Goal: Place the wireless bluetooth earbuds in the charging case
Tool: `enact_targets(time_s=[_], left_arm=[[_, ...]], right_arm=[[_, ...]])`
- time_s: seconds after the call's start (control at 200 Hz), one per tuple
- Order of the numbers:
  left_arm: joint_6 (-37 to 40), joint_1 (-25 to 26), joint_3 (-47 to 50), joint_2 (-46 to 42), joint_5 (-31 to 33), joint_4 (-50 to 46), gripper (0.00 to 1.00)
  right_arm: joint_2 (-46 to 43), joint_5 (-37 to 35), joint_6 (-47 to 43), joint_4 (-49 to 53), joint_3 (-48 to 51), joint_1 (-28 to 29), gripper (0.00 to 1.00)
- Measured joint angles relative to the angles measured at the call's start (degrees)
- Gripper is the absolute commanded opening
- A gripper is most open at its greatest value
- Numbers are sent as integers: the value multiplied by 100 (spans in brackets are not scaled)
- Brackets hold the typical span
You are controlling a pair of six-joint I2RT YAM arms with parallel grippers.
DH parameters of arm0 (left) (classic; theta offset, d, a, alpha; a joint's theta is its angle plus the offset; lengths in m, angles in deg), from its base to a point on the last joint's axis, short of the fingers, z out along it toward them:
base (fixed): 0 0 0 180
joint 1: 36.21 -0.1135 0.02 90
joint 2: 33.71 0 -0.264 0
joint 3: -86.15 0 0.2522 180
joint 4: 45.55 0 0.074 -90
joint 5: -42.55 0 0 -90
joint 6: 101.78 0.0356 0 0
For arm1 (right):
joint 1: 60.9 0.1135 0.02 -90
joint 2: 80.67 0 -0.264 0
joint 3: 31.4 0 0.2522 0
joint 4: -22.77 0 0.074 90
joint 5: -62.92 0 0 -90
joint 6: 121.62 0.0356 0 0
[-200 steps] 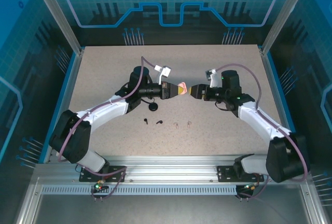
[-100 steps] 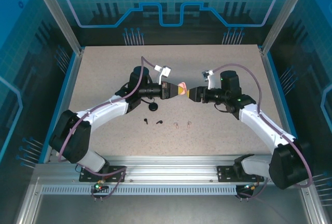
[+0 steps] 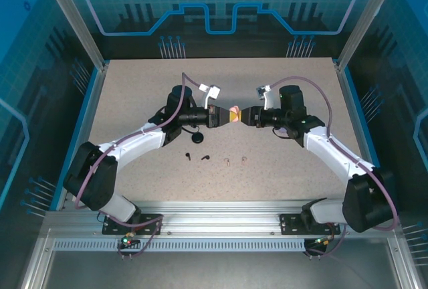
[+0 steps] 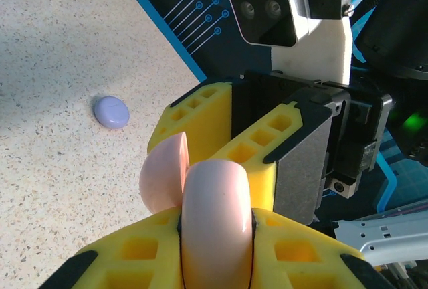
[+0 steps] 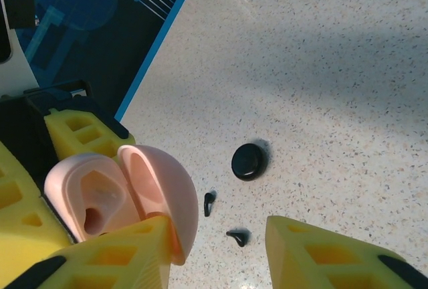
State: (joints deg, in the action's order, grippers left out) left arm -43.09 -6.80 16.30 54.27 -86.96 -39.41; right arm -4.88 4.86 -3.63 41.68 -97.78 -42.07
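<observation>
The case's hollows face the robot's right gripper, so the right gripper will pinch the case's lid (image 5: 179,185) while the left gripper takes hold of the case's base again with the hollows turned up.
My left gripper (image 3: 227,116) is shut on an open pale pink charging case (image 4: 215,195), held above the table's middle. Its lid (image 5: 160,199) is swung open and the empty wells (image 5: 97,199) face the right wrist camera. My right gripper (image 3: 243,116) stands open right against the case, one yellow finger (image 5: 107,259) touching the lid's edge and the other finger (image 5: 334,255) well apart. On the table lie two black earbuds (image 3: 189,156) (image 3: 205,158), which the right wrist view has to the right of the lid (image 5: 208,203) (image 5: 237,237). Two pale pink earbuds (image 3: 228,162) (image 3: 243,160) lie beside them.
A shut black round case (image 3: 197,137) (image 5: 249,161) rests on the speckled table (image 3: 287,168) near the left arm. A shut purple case (image 4: 112,112) lies farther off under the right arm. Bare tabletop surrounds the row of earbuds.
The right gripper has moved left up to the pink case and its jaws have narrowed. The left gripper and the case have stayed put.
</observation>
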Motion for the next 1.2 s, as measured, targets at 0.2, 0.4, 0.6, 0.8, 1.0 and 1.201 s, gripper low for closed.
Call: enact_targets(time_s=[0.2, 0.4, 0.6, 0.8, 1.0, 1.201], left_arm=[[0, 0, -2, 2, 2, 0, 0], [-2, -2, -2, 2, 33, -7, 0], [-2, -11, -7, 2, 70, 11, 0], [2, -11, -9, 2, 122, 33, 39], [122, 0, -13, -11, 262, -48, 92], [369, -127, -50, -330, 439, -461, 99]], right_arm=[[4, 4, -55, -7, 0, 28, 29], [131, 111, -55, -7, -140, 79, 16], [179, 125, -98, 122, -267, 111, 1], [188, 39, -138, 295, -376, 116, 0], [236, -389, -295, 730, -835, 142, 0], [236, -1008, -706, 1349, -1248, 144, 0]])
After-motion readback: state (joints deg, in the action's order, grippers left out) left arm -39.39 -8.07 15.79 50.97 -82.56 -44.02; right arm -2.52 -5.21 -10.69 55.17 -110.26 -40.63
